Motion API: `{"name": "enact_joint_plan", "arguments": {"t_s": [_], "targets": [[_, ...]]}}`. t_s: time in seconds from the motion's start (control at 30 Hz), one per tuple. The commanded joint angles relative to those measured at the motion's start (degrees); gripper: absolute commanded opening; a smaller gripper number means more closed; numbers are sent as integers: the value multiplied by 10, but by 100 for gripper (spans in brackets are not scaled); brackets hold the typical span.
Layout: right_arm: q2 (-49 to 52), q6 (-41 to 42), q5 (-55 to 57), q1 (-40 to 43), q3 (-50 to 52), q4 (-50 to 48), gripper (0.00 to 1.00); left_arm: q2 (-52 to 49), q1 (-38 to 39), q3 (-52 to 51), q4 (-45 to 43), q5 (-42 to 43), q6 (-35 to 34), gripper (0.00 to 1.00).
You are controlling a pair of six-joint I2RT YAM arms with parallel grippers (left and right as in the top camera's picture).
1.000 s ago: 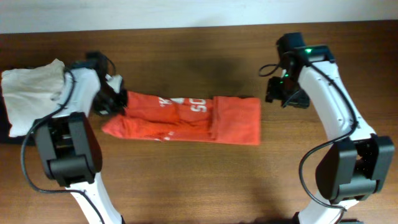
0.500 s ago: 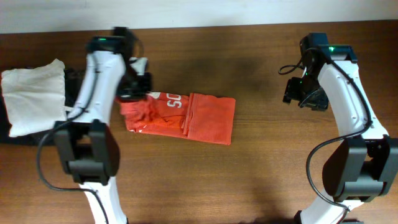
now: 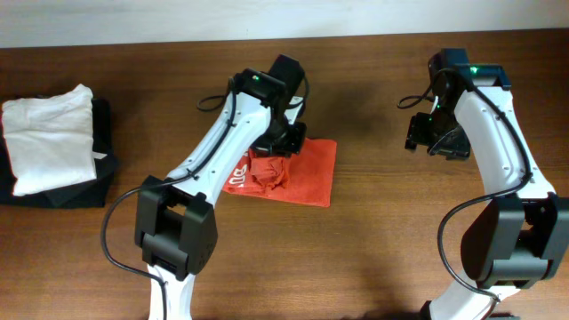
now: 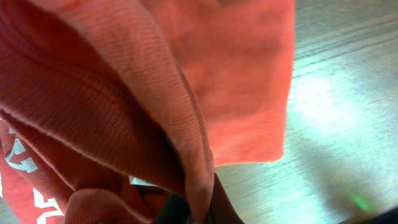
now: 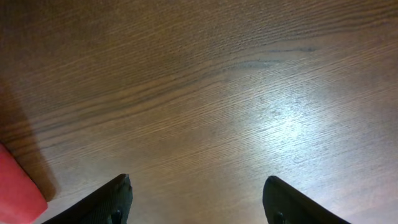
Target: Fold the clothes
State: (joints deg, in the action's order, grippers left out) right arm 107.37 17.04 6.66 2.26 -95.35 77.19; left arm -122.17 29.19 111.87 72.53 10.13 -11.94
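Note:
My left gripper is going to release the bunched fold of fabric on the flat, plain part of the red-orange T-shirt (image 3: 300,171) (image 4: 214,67).
The red-orange T-shirt (image 3: 302,173) lies bunched on the table's middle, white lettering showing at its left edge. My left gripper (image 3: 283,142) is shut on the shirt's left end and holds it above the right half. In the left wrist view the lifted cloth (image 4: 124,106) drapes from the jaws (image 4: 198,214) over the flat part. My right gripper (image 3: 434,140) is open and empty over bare wood to the right of the shirt. The right wrist view shows its fingers (image 5: 198,202) apart and a red corner of the shirt (image 5: 15,186) at the lower left.
A plain white folded garment (image 3: 49,138) lies on a black folded garment (image 3: 98,173) at the table's left edge. The wooden table (image 3: 382,249) runs under both arms.
My left gripper has carried the shirt's left end rightward, from the far left to over the shirt's right half. The shirt is now shorter and bunched. The right arm drew back right, then stayed.

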Motion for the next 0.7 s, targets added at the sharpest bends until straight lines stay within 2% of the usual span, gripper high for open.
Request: {"name": "enact_joint_plan", "arguments": {"t_s": [0.0, 0.37, 0.67], "targets": [[-2, -3, 11, 1, 3, 3, 71, 2, 12, 7, -10, 8, -14, 2], [-2, -3, 9, 1, 3, 4, 71, -2, 46, 7, -36, 6, -15, 2], [-2, -7, 9, 1, 3, 5, 71, -45, 62, 7, -33, -1, -15, 1]]}}
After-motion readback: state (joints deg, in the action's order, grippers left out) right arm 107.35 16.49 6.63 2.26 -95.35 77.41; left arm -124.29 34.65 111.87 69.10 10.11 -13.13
